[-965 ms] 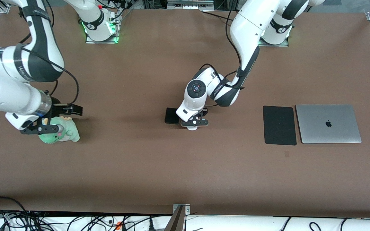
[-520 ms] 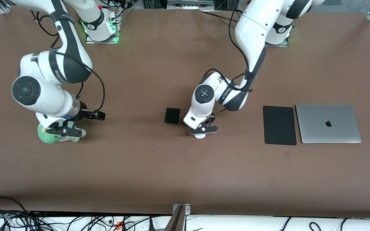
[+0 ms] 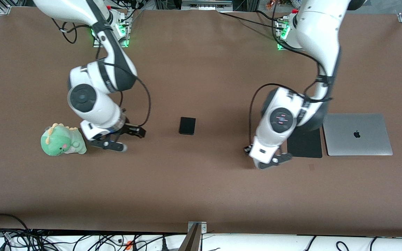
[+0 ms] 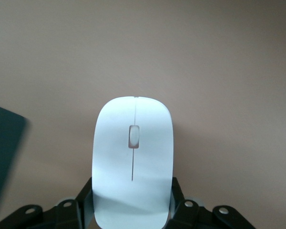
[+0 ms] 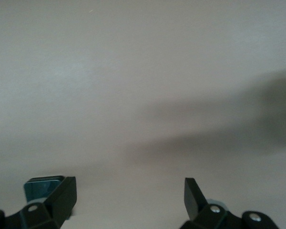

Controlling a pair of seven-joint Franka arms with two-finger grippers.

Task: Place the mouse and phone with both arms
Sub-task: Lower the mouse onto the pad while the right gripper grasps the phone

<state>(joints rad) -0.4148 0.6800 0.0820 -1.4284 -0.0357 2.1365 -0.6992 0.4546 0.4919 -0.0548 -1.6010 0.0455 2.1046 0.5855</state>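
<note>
The white mouse will go on the middle of the black mouse pad [image 3: 305, 142] beside the silver laptop. My left gripper will let go of it there.
My left gripper [image 3: 270, 162] is shut on the white mouse [image 4: 133, 157], with a finger on each of its sides. It holds the mouse over bare table beside the black mouse pad [image 3: 305, 144]. In the front view the hand hides the mouse. The phone [image 3: 187, 125], a small black slab, lies flat mid-table. My right gripper [image 3: 112, 142] is open and empty, high over the table between the green toy and the phone. Its fingers [image 5: 62, 195] stand wide apart over bare table.
A green dinosaur plush [image 3: 61, 140] lies toward the right arm's end. A closed silver laptop [image 3: 357, 134] lies beside the mouse pad, whose edge [image 4: 2, 157] shows in the left wrist view. The left arm covers part of the pad.
My left gripper carried the mouse from beside the phone toward the mouse pad. My right gripper moved from over the plush toy toward the phone.
</note>
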